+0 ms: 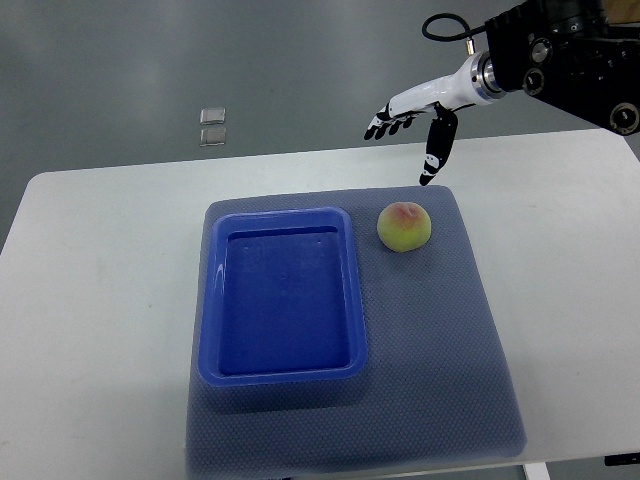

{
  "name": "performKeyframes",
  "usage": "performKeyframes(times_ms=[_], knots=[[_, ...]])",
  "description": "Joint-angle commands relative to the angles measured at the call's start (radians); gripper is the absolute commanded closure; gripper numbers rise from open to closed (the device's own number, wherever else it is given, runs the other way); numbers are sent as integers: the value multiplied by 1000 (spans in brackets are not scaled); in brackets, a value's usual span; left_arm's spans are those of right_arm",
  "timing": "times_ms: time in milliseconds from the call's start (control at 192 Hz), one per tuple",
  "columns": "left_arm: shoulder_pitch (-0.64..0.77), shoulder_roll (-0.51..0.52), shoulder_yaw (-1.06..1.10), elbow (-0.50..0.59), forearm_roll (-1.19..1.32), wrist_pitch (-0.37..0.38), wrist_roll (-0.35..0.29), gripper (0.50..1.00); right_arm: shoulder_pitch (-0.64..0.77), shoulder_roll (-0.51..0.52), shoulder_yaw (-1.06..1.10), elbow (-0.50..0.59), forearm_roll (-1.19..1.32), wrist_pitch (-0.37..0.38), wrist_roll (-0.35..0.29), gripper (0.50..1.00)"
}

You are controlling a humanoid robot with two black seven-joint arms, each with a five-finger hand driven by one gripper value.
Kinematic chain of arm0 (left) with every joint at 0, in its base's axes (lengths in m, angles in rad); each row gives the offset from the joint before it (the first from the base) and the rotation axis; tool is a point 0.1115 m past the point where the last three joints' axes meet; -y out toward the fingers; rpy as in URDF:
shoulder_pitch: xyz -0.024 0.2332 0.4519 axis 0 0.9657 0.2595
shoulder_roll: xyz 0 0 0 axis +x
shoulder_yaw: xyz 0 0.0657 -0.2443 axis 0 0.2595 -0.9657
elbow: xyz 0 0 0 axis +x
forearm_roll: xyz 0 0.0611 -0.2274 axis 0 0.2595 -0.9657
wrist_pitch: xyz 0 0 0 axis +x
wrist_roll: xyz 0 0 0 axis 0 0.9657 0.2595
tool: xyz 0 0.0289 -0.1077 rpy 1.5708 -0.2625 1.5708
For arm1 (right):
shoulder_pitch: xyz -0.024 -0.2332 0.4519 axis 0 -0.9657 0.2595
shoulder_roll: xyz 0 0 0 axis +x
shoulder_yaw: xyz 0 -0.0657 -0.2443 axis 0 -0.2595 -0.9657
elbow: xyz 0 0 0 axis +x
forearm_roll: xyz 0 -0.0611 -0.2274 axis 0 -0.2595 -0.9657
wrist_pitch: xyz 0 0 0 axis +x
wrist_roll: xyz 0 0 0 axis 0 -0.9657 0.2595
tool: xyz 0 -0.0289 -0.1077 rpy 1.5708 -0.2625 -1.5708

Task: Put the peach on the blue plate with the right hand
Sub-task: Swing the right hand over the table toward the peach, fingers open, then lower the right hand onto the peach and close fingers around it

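Observation:
Next, my right gripper will grab the peach around its middle point(405, 226), with the thumb on the side away from the blue plate.
A yellow-green peach point(404, 227) with a pink blush lies on the grey mat point(440, 340), just right of the blue plate's far right corner. The blue plate point(213, 300), a rectangular tray, rests on the mat's left half and holds nothing. My right hand point(410, 135) hangs open above the table's far edge, up and slightly right of the peach. Its fingers point(390, 120) are spread to the left and its thumb point(436, 150) points down toward the mat. The hand does not touch the peach.
The white table point(90, 300) carries the mat. Beyond the table's far edge, two small clear square objects point(212, 125) lie on the grey floor. The right arm's black forearm point(570, 55) fills the top right corner.

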Motion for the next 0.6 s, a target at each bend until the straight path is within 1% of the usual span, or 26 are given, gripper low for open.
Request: performKeyframes(times_ms=[0, 84, 89, 104, 303, 308, 329, 402, 491, 543, 548, 595], knots=[[0, 0, 0, 2, -2, 0, 0, 500, -42, 17, -4, -6, -2, -52, -9, 562], [0, 0, 0, 2, -2, -1, 0, 500, -53, 17, -3, -7, -4, -56, -14, 562], [0, 0, 0, 2, -2, -1, 0, 500, -76, 17, -3, -7, -1, -62, -18, 562], [0, 0, 0, 2, -2, -1, 0, 500, -80, 17, -3, -7, -1, -64, -20, 562], [0, 0, 2, 2, -2, -1, 0, 500, -129, 16, -3, -7, -4, -73, -20, 562], [0, 0, 2, 2, -2, 0, 1, 500, -143, 16, -3, -6, -4, -85, -20, 562], [0, 0, 2, 2, -2, 0, 0, 500, -149, 16, -3, -6, -5, -90, -20, 562], [0, 0, 2, 2, -2, 0, 1, 500, -154, 16, -3, -7, -7, -93, -20, 562], [0, 0, 2, 2, -2, 0, 1, 500, -183, 27, -4, -10, -16, -122, -18, 562], [0, 0, 2, 2, -2, 0, 1, 500, -183, 27, -4, -10, -16, -122, -18, 562], [0, 0, 2, 2, -2, -1, 1, 500, -195, 40, -7, -14, -19, -145, -18, 562], [0, 0, 2, 3, -2, 0, 0, 500, -203, 48, -20, -17, -19, -156, -18, 562]])
